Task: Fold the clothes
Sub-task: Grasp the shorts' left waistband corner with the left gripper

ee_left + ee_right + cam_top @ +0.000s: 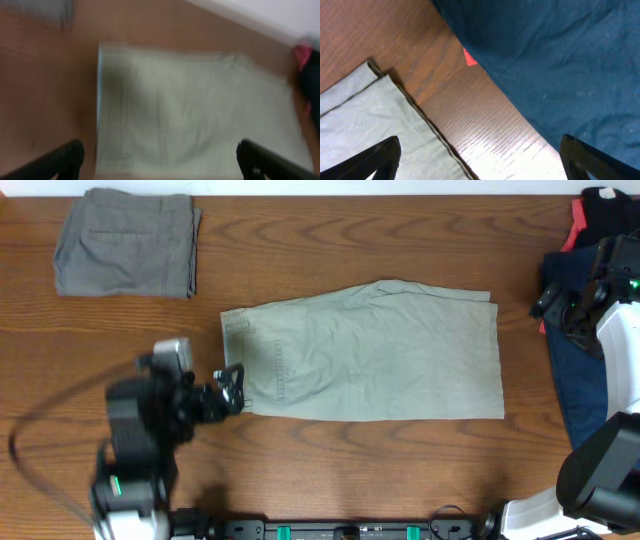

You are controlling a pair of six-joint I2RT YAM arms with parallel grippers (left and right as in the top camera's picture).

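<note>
Next, my left gripper needs to go to the waistband's middle (235, 351) (106, 109) on the pale khaki shorts and close there, between the near and far corners.
The pale khaki shorts (370, 352) lie flat on the table, folded in half lengthwise, waistband to the left. They also show blurred in the left wrist view (195, 110) and at the lower left of the right wrist view (365, 130). My left gripper (230, 388) is open and empty just off the waistband's lower left corner; its fingers frame the shorts in the left wrist view (160, 167). My right gripper (562, 308) is open and empty at the right, above bare wood between the shorts' hem and the navy garment (560, 60).
Folded darker grey shorts (127, 242) lie at the back left. A pile of navy (575, 370), black (610, 210) and red (572, 235) garments sits at the right edge. Bare wooden table (300, 470) lies in front of the shorts.
</note>
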